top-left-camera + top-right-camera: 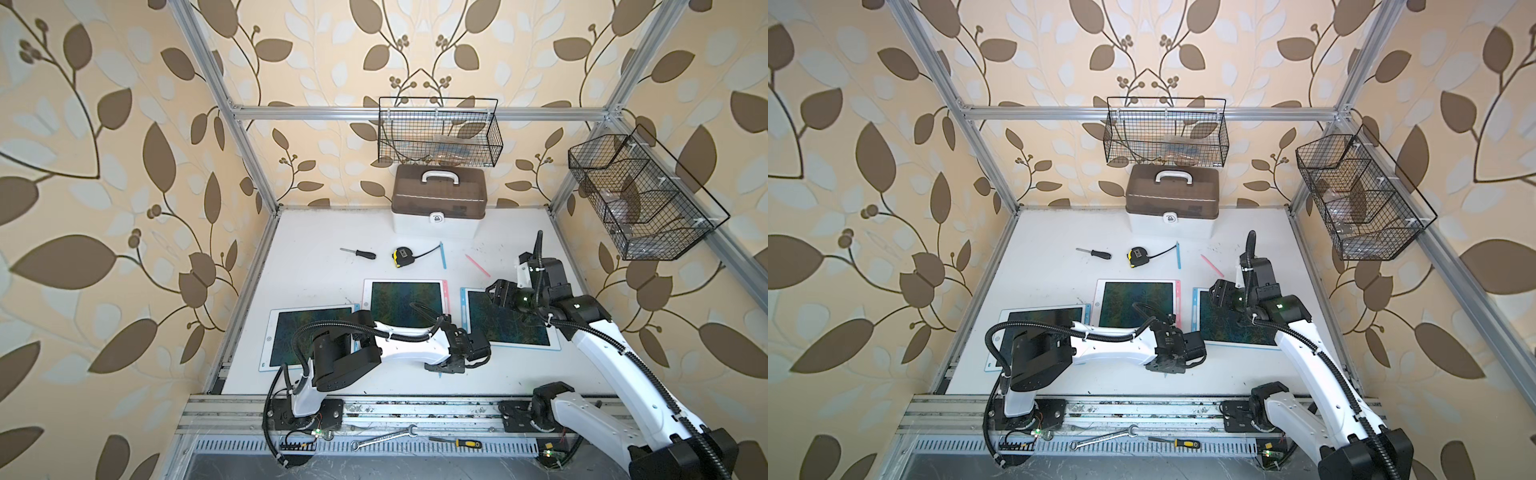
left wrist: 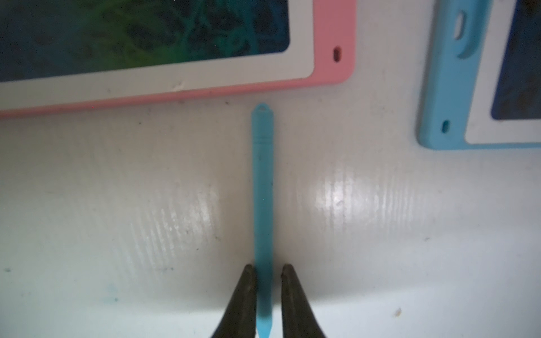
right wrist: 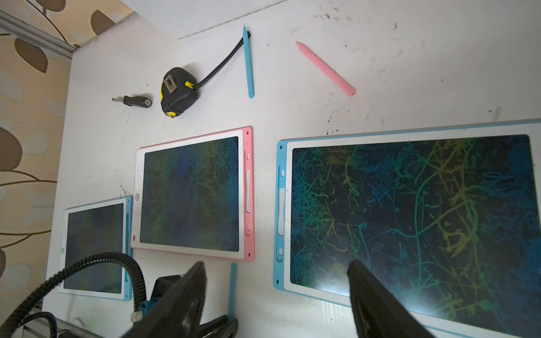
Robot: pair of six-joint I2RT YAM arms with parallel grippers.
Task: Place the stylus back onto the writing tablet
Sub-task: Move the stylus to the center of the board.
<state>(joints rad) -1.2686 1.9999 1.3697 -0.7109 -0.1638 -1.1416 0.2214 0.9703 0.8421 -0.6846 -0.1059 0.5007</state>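
Observation:
The left gripper straddles the blue stylus close to its tip, so it should open, shift toward the looped end and grip the stylus nearer its middle (image 2: 263, 225).
A blue stylus (image 2: 263, 190) lies flat on the white table, its looped end just short of the near edge of the pink-framed writing tablet (image 2: 333, 35). A blue-framed tablet (image 2: 448, 73) lies to its right. My left gripper (image 2: 268, 267) straddles the stylus's tip end. Its jaws are slightly apart: one finger touches the stylus and a thin gap shows at the other. My right gripper (image 3: 277, 263) hangs open and empty above the left side of the blue-framed tablet (image 3: 409, 204). In the right wrist view the same stylus (image 3: 232, 286) shows beside the pink tablet (image 3: 190, 193).
Another blue stylus (image 1: 443, 255) and a pink one (image 1: 477, 265) lie farther back, near a tape measure (image 1: 401, 256) and a screwdriver (image 1: 359, 252). A third tablet (image 1: 291, 328) sits at the left. A toolbox (image 1: 438, 199) stands at the back wall under wire baskets (image 1: 438, 131).

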